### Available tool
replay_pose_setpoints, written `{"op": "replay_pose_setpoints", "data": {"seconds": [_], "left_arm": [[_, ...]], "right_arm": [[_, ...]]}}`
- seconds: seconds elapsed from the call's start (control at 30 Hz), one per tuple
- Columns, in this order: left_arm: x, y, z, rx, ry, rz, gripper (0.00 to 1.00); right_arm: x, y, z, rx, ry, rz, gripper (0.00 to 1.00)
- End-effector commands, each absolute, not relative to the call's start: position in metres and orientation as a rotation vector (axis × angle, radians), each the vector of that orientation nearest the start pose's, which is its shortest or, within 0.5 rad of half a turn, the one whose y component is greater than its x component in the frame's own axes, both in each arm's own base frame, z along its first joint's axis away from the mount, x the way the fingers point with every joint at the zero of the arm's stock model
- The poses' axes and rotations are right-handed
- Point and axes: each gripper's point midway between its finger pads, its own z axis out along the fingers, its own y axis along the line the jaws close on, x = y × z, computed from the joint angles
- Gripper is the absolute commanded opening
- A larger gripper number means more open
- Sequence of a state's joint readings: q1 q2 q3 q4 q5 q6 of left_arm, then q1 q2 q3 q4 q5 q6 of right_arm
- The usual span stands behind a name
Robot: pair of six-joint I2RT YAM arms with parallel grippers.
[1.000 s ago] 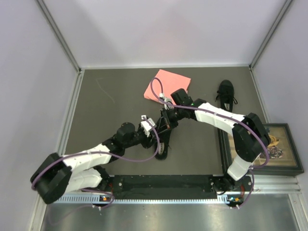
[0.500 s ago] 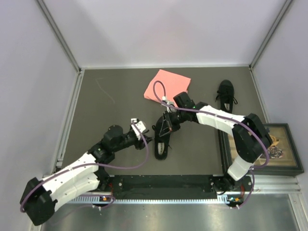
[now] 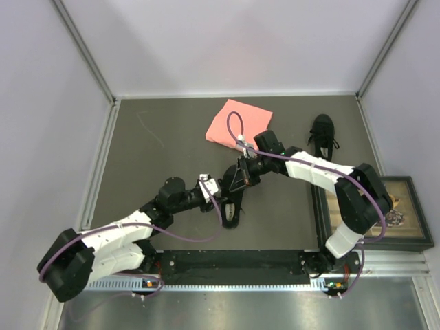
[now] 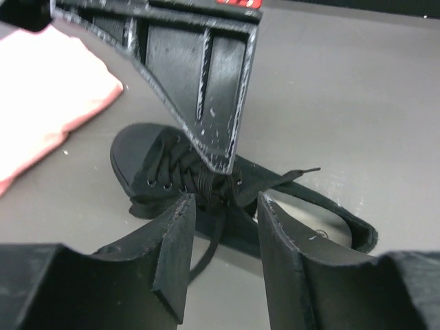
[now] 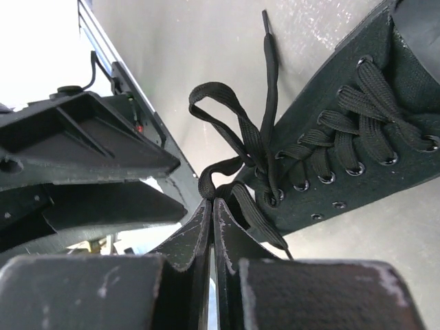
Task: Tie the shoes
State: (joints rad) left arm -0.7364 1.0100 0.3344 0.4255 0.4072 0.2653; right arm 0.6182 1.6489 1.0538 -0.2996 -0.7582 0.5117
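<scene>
Next, I take the bent lace with my left gripper from my right gripper's fingers before my right gripper pinches the loose loop's base (image 5: 264,163).
One black shoe (image 3: 232,206) lies mid-table, toe pointing away from the arms, pale insole showing; its laced front fills the right wrist view (image 5: 357,151). My right gripper (image 3: 240,177) is over its laces and shut on a bent lace loop (image 5: 214,196), with more loose loops (image 5: 227,117) beside it. My left gripper (image 3: 214,188) stands open at the shoe's left side (image 4: 223,206); a lace strand (image 4: 210,240) hangs between its fingers, untouched. The right gripper's finger (image 4: 206,89) comes down onto the lace knot. The second shoe (image 3: 323,134) lies at the far right.
A pink folded cloth (image 3: 238,122) lies just behind the middle shoe, also in the left wrist view (image 4: 48,96). An open tray with coiled cords in it sits at the right edge. Metal rails and grey walls close the table in.
The left gripper drew back to the left, away from the shoe, then came back to its side. The right gripper stayed shut on the lace and shifted slightly right.
</scene>
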Motion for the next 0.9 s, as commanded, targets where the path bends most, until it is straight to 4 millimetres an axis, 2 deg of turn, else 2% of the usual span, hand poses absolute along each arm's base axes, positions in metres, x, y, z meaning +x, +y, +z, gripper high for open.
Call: {"op": "replay_pose_setpoints", "data": {"seconds": [0.0, 0.17, 0.3, 0.37, 0.57, 0.87], "left_arm": [[0.210, -0.277, 0.152, 1.146, 1.330, -0.664, 0.51], [0.212, -0.284, 0.153, 1.134, 1.316, -0.642, 0.55], [0.222, -0.287, 0.146, 1.118, 1.342, -0.603, 0.51], [0.225, -0.287, 0.144, 1.115, 1.344, -0.586, 0.43], [0.230, -0.281, 0.137, 1.104, 1.372, -0.540, 0.29], [0.224, -0.276, 0.128, 1.151, 1.385, -0.526, 0.06]], "right_arm": [[0.224, 0.327, 0.137, -0.508, 2.535, 1.441, 0.00], [0.224, 0.328, 0.138, -0.498, 2.534, 1.452, 0.00], [0.223, 0.328, 0.138, -0.487, 2.542, 1.464, 0.00], [0.222, 0.328, 0.138, -0.483, 2.542, 1.473, 0.00], [0.224, 0.325, 0.137, -0.466, 2.547, 1.475, 0.00], [0.225, 0.323, 0.135, -0.424, 2.559, 1.503, 0.00]]}}
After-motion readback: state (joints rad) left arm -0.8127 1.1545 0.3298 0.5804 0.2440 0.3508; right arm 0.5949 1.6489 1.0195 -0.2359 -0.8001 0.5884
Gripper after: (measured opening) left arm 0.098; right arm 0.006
